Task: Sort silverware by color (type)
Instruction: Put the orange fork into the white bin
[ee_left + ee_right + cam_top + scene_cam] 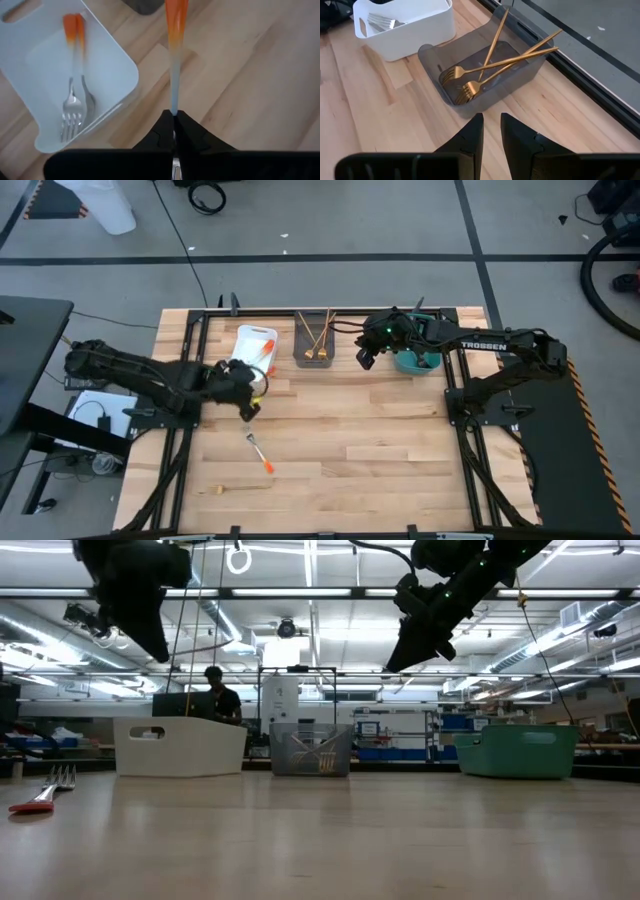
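Note:
Next, my left gripper releases the orange-handled utensil next to the fork and spoon in the white bin (260, 356) (80, 72).
My left gripper (248, 388) hovers beside the near end of the white bin (255, 348), shut on an orange-handled utensil (175, 60). Two orange-handled pieces, a fork and a spoon (75, 100), lie in the white bin (120, 65). Several gold forks (485, 70) lie in the grey bin (314, 346), their handles leaning on its far rim. My right gripper (491, 131) is open and empty, raised between the grey bin and the teal bin (412, 362). An orange-handled fork (260, 452) and a gold utensil (236, 490) lie flat on the table. My left gripper pinches the orange-handled utensil between its two fingertips (186, 131) on the pale silver stem (173, 102), away from the orange end. The utensil runs along the fingers and straight out beyond them, with its orange handle end (176, 15) farthest away. It is lifted clear of the table.
The three bins stand in a row along the table's far edge: white (180, 745), grey (310, 750), teal (518, 750). Bare wood lies in the table's middle and right. A person (215, 690) shows in the room behind.

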`<act>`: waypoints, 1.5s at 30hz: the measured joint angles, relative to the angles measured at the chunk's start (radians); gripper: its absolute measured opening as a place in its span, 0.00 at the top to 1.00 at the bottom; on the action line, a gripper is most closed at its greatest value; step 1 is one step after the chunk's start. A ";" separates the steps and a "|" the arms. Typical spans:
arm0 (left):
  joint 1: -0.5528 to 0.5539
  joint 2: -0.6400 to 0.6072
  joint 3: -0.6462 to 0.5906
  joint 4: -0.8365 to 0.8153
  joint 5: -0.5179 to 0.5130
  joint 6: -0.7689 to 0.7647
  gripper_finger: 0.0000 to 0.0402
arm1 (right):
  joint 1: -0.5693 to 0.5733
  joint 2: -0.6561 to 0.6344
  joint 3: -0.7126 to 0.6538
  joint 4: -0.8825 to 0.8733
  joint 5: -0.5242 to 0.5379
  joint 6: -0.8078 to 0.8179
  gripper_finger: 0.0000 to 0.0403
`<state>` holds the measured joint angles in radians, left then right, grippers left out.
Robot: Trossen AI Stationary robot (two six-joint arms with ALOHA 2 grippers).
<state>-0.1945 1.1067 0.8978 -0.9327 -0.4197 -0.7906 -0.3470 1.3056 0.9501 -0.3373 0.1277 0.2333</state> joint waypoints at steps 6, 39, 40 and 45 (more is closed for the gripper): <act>0.171 -0.004 0.000 0.072 0.130 0.142 0.98 | 0.000 0.000 0.000 0.000 0.000 0.011 0.81; 0.791 0.176 -0.074 0.190 0.349 0.619 0.98 | 0.007 0.000 0.000 -0.012 0.000 0.047 0.81; 0.805 0.176 -0.092 0.194 0.361 0.620 0.98 | 0.007 0.000 0.000 -0.012 0.000 0.054 0.81; 0.834 0.176 -0.163 0.258 0.388 0.652 0.98 | 0.012 0.000 0.000 -0.011 0.001 0.062 0.81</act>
<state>0.6392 1.2831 0.7352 -0.6743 -0.0313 -0.1386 -0.3351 1.3056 0.9501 -0.3481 0.1291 0.2951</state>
